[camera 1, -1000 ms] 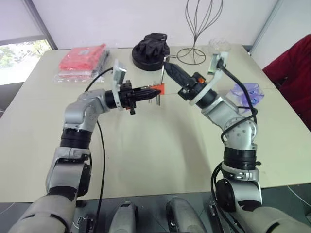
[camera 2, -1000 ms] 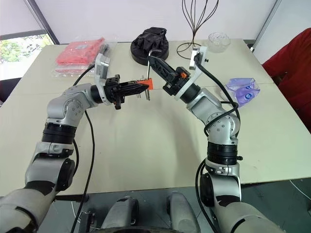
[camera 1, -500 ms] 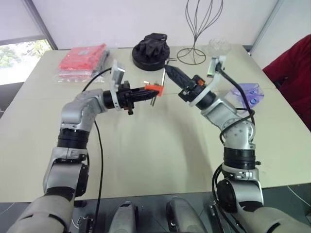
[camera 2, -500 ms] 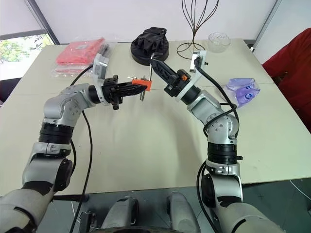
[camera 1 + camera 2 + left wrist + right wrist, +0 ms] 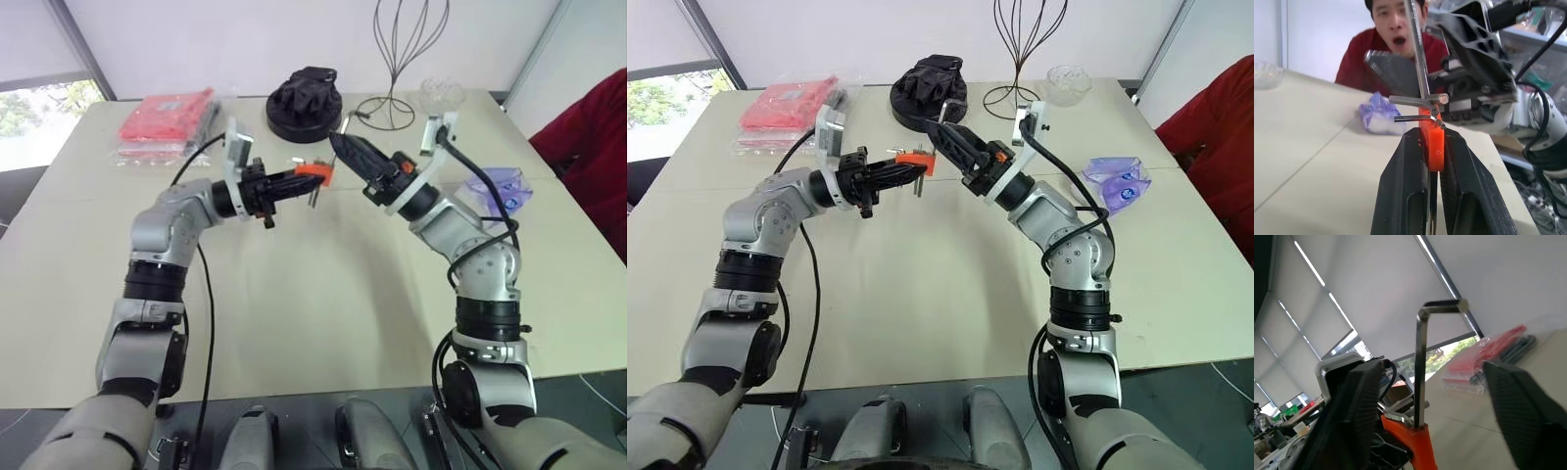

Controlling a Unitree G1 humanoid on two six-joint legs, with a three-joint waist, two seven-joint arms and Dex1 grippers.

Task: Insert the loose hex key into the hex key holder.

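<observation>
I see much of the loose hex key's long part standing above the hex key holder, so next I grip just below the key's bend (image 5: 1422, 325) with my right gripper and push down.
My left gripper (image 5: 294, 180) is shut on the hex key holder (image 5: 311, 173), a small orange block held above the table's middle. In the left wrist view its fingers (image 5: 1405, 196) clamp the holder (image 5: 1433, 142) from both sides. The loose hex key (image 5: 1419, 367) stands upright in the holder (image 5: 1413, 443), its short bent end on top. A few shorter keys (image 5: 1410, 101) stick out sideways. My right gripper (image 5: 343, 149) is just right of the holder, open. Its fingers (image 5: 1359, 406) stand wide apart on either side of the key (image 5: 1418, 49) without touching it.
Red packets (image 5: 167, 122) lie at the back left. A black glove on a round base (image 5: 305, 101), a wire stand (image 5: 397, 59) and a glass bowl (image 5: 441, 93) line the back. A purple packet (image 5: 500, 186) is right; a person in red (image 5: 588, 127) stands beyond.
My right gripper's fingers have opened and let go of the hex key, which now stands in the holder. Both arms have stayed almost in place.
</observation>
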